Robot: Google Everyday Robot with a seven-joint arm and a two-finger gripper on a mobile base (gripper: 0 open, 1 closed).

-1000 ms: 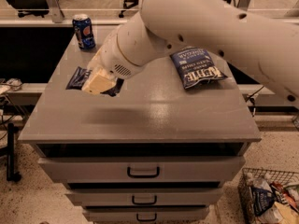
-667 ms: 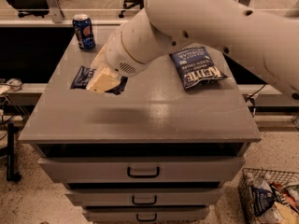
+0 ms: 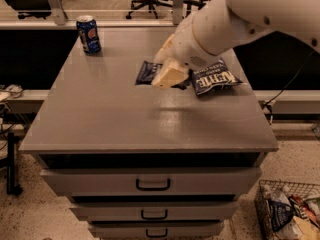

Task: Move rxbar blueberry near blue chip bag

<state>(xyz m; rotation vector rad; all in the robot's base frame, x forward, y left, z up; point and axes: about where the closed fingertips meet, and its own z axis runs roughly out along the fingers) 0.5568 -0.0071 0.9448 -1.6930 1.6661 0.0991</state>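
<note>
Next, I release the rxbar blueberry on the cabinet top just in front of the blue chip bag (image 3: 231,95).
The rxbar blueberry (image 3: 146,72), a small flat navy wrapper, is held in the air above the grey cabinet top (image 3: 115,114), just left of the blue chip bag (image 3: 216,79). The chip bag is puffy, with white "Kettle" lettering. My gripper (image 3: 170,76) reaches down from the upper right on a thick white arm (image 3: 235,19). It is shut on the middle of the bar and covers that part. The gripper sits over the middle of the bar, just left of the chip bag.
A blue soda can (image 3: 88,34) stands at the far left corner of the cabinet top. Drawers with dark handles (image 3: 152,185) are below the front edge. A wire basket of snack packs (image 3: 290,211) sits on the floor at the lower right. Office chairs stand behind.
The gripper has carried the bar from the left side of the top to the right, up to the chip bag. The chip bag and can have not moved.
</note>
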